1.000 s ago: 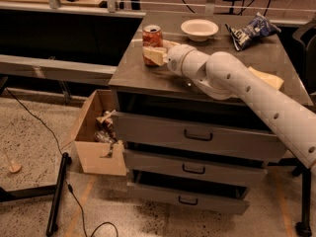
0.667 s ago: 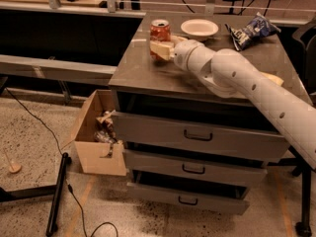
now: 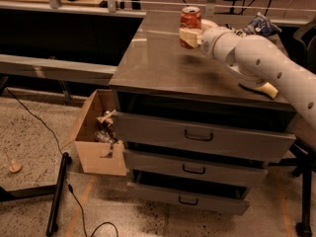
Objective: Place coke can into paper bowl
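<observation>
My gripper will let go of the coke can in the paper bowl (image 3: pixel 198 30) near the far edge of the grey cabinet top.
The red coke can (image 3: pixel 190 19) with a silver top is held upright above the far part of the grey cabinet top (image 3: pixel 158 63). My gripper (image 3: pixel 189 37) is shut on the can's lower half, its pale fingers (image 3: pixel 187 36) wrapped around it. The white arm reaches in from the right. The paper bowl (image 3: pixel 210 23) lies just behind and right of the can, mostly hidden by the gripper and wrist; only a bit of its white rim shows.
A blue-and-white chip bag (image 3: pixel 260 24) lies at the far right of the top. A pale yellow block (image 3: pixel 269 89) shows under the arm near the front right. An open cardboard box (image 3: pixel 97 132) stands on the floor left of the drawers.
The gripper has carried the can up and to the right, toward the bowl. The bowl, earlier in plain view, is now mostly hidden behind the can and the gripper.
</observation>
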